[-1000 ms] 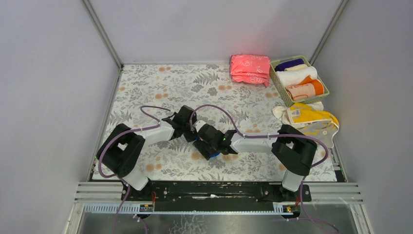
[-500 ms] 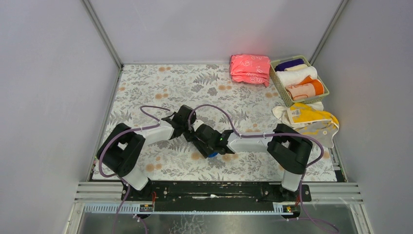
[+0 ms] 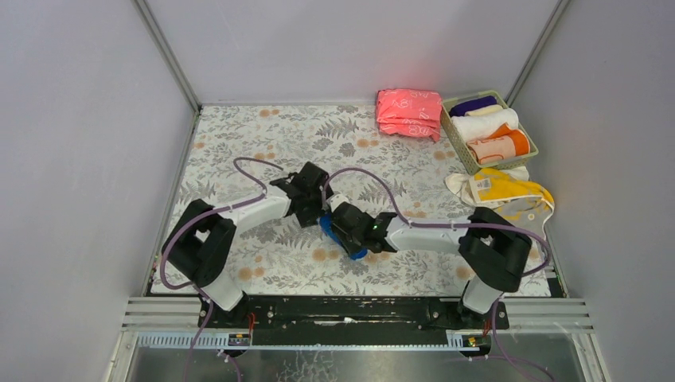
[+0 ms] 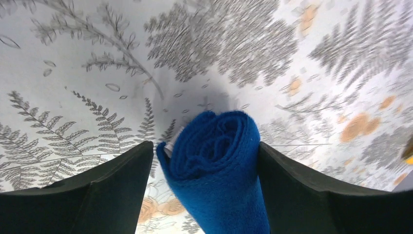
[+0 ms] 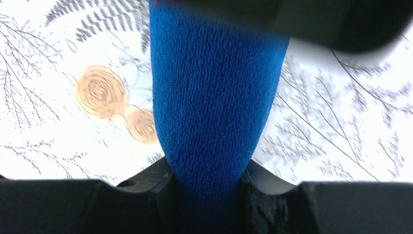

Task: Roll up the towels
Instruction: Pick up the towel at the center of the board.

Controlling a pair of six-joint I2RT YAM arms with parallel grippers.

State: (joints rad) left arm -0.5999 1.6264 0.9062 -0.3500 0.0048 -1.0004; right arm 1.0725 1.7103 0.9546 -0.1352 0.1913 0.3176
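Next, I set the blue towel, hanging just above the floral table, in the green basket [image 3: 488,133] with my right gripper, between the white towel and the orange towel.
A royal blue towel [image 4: 214,170], rolled into a tight tube, hangs just above the floral table. My right gripper [image 5: 207,170] is shut on one end of the blue towel [image 5: 212,107], which runs away from it towards the left gripper's dark body. My left gripper [image 4: 204,146] straddles the other end: the right finger [image 4: 292,185] touches the roll and the left finger [image 4: 122,185] stands a sliver off it. From above, the left gripper [image 3: 314,208] and right gripper [image 3: 341,228] meet mid-table over the blue towel [image 3: 325,228].
At the back right, a green basket [image 3: 527,134] holds a rolled dark blue, a cream [image 3: 485,123] and an orange towel [image 3: 503,145]. A yellow towel [image 3: 509,195] lies on cream cloths [image 3: 458,185] in front of it. A folded pink stack [image 3: 408,113] lies left of the basket.
Both grippers have risen slightly, carrying the blue roll. More of the blue shows from above.
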